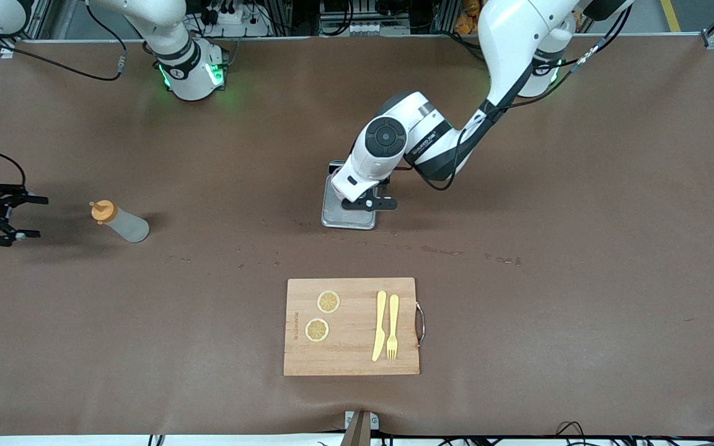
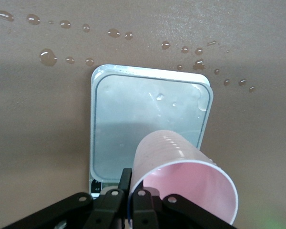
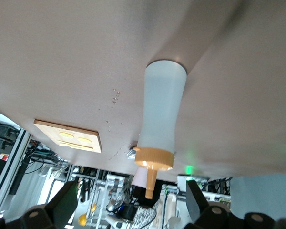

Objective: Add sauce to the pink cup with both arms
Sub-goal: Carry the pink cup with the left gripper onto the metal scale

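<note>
I need to close my right gripper on the whitish body of the sauce bottle [image 1: 124, 222] [image 3: 161, 114], just under its orange nozzle cap.
The sauce bottle [image 1: 118, 222], whitish with an orange nozzle cap, stands on the table toward the right arm's end. My right gripper [image 1: 39, 217] is open beside it, apart from it. In the right wrist view the bottle [image 3: 159, 109] lies ahead between the spread fingers of the right gripper [image 3: 132, 205]. My left gripper [image 1: 374, 203] is over the grey scale [image 1: 346, 214]. In the left wrist view the left gripper [image 2: 132, 193] is shut on the rim of the pink cup [image 2: 181, 164], which is tilted over the scale's plate [image 2: 133, 109]. The cup is hidden in the front view.
A wooden cutting board [image 1: 352, 365] lies nearer the front camera than the scale, with two lemon slices [image 1: 328, 301], a yellow knife [image 1: 380, 325] and a fork [image 1: 392, 326]. Liquid drops [image 2: 47, 56] dot the table beside the scale.
</note>
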`<action>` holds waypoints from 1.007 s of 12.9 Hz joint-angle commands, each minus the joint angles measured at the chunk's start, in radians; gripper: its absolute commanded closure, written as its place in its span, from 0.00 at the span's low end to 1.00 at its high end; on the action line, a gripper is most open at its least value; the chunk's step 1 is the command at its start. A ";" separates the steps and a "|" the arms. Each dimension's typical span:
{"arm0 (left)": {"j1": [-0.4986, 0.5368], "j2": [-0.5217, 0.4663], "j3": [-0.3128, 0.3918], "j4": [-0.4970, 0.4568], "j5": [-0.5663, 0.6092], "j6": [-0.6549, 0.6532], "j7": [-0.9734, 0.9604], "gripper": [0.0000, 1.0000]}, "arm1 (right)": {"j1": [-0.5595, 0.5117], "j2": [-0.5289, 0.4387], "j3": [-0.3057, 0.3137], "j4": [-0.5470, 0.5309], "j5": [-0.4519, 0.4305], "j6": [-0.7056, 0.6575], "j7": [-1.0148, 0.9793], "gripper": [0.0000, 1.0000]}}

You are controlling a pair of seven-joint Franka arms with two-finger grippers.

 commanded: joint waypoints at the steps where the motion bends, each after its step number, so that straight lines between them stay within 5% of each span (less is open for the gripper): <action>1: -0.014 0.039 0.012 0.033 0.037 0.010 -0.025 1.00 | -0.014 0.074 0.018 0.000 0.067 -0.002 0.060 0.00; 5: -0.011 0.062 0.015 0.037 0.069 0.038 -0.027 1.00 | -0.005 0.155 0.019 0.000 0.096 0.007 0.060 0.00; 7: -0.009 0.056 0.018 0.039 0.077 0.038 -0.059 0.00 | 0.008 0.198 0.021 0.000 0.126 0.019 0.052 0.00; 13: 0.035 -0.060 0.018 0.037 0.083 0.000 -0.059 0.00 | 0.079 0.211 0.021 -0.052 0.150 0.061 0.049 0.00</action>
